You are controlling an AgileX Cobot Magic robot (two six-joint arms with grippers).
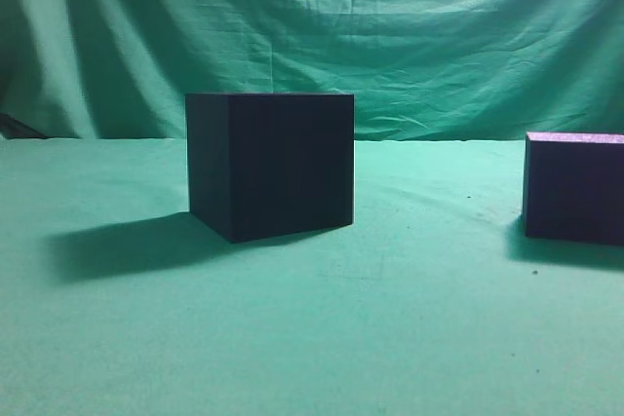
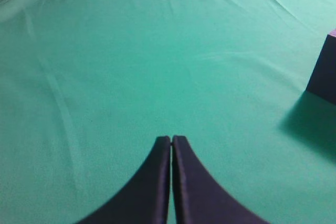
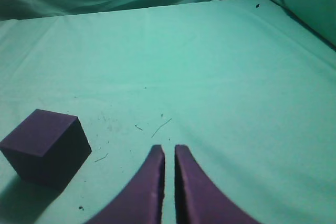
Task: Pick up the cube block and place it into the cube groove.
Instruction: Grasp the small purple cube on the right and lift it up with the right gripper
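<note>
Next, my right gripper moves to the cube block with the purplish top and closes from above on the cube block's opposite sides (image 1: 579, 155) (image 3: 41, 134).
The cube groove (image 1: 271, 165) is a large dark navy-black box with sharp edges, standing mid-table in the exterior view. The cube block (image 1: 575, 185) is smaller, has a purplish top, and sits at the right edge of that view. It also shows in the right wrist view (image 3: 44, 148), low on the left, well left of my right gripper (image 3: 169, 150). That gripper is empty, its fingers closed to a narrow slit. My left gripper (image 2: 171, 141) is shut and empty over bare cloth. A dark box side (image 2: 324, 72) at that view's right edge is cut off; I cannot tell which box it is. Neither gripper shows in the exterior view.
Green cloth (image 1: 312, 338) covers the table and hangs as a backdrop (image 1: 390, 26). Small dark specks and threads (image 3: 160, 127) lie on the cloth ahead of the right gripper. The groove casts a shadow (image 1: 127, 245) to its left.
</note>
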